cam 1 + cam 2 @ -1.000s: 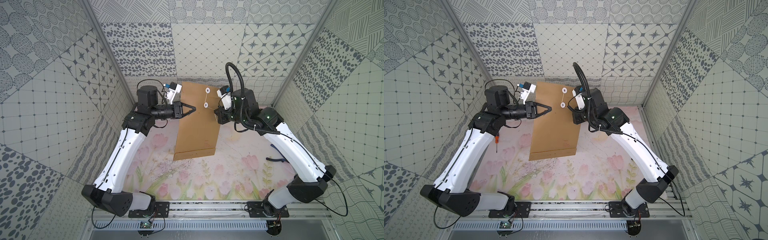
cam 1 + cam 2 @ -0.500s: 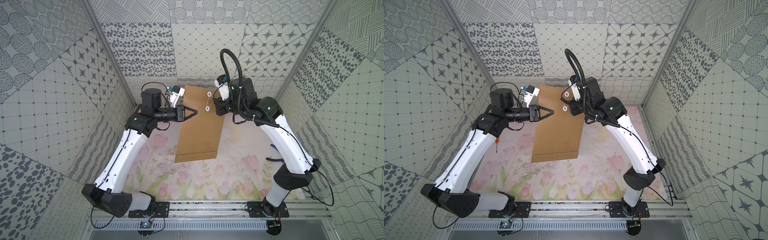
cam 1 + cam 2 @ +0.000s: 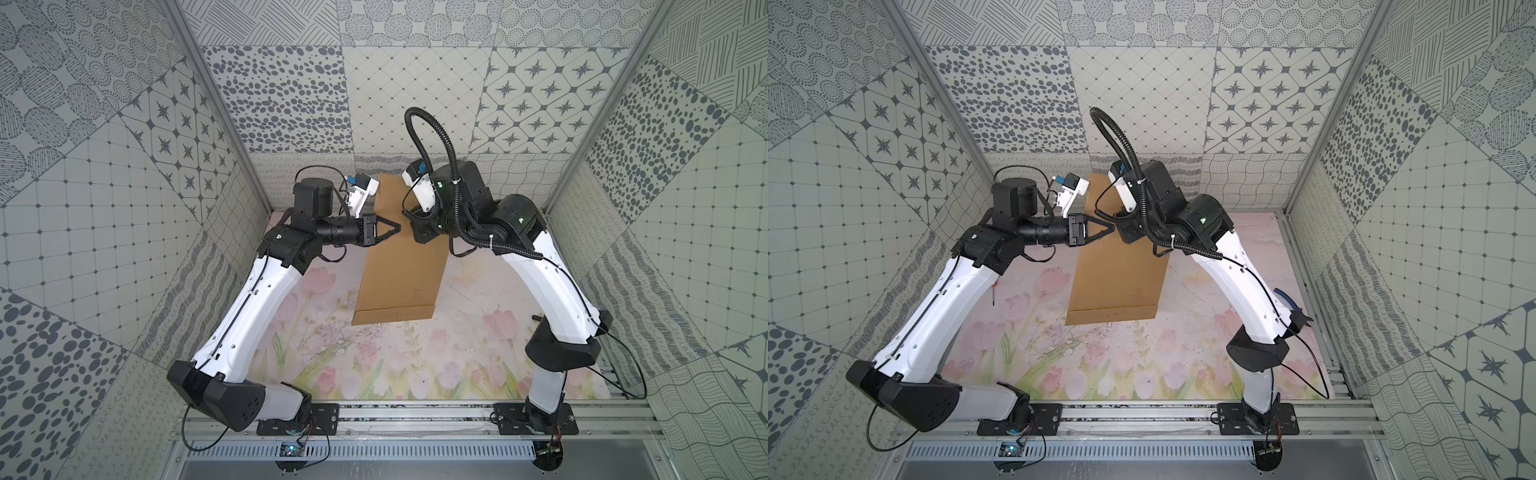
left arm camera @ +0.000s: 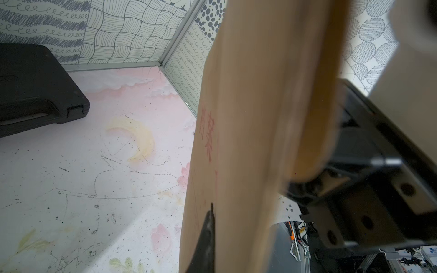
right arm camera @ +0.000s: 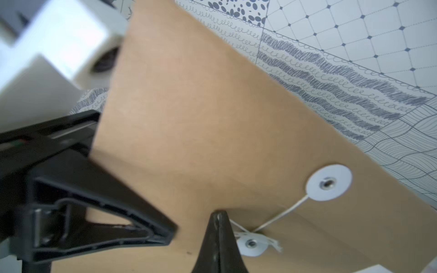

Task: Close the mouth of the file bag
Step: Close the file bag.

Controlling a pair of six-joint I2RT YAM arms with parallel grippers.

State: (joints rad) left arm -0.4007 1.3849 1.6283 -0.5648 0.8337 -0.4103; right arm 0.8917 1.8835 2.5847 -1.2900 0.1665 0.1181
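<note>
Next, my left gripper releases the brown file bag so it lies flat on the middle of the floral mat [image 3: 421, 313], between my arms.
The brown file bag [image 3: 399, 270] is held up lengthwise above the floral mat in both top views [image 3: 1117, 270]. Its mouth is the far end, where the flap [image 5: 201, 106] lies closed against the body. A white button [image 5: 328, 183] sits on the flap, and a thin string [image 5: 283, 214] runs from it to a second button [image 5: 251, 243] on the body. My right gripper [image 5: 218, 214] is shut, its tip holding the string's loose end beside that second button. My left gripper [image 3: 397, 227] is shut too, its tip touching the bag's left part [image 4: 211, 208]. The right wrist hides both buttons in the top views.
A black plastic case [image 4: 35, 85] lies by the back wall. A dark blue-handled tool [image 3: 1287, 299] rests on the mat behind the right arm. The enclosure's patterned walls [image 3: 291, 104] stand close behind the bag's far end.
The right arm swung in over the bag's far end and now covers both buttons. The left gripper shifted slightly rightward with the bag.
</note>
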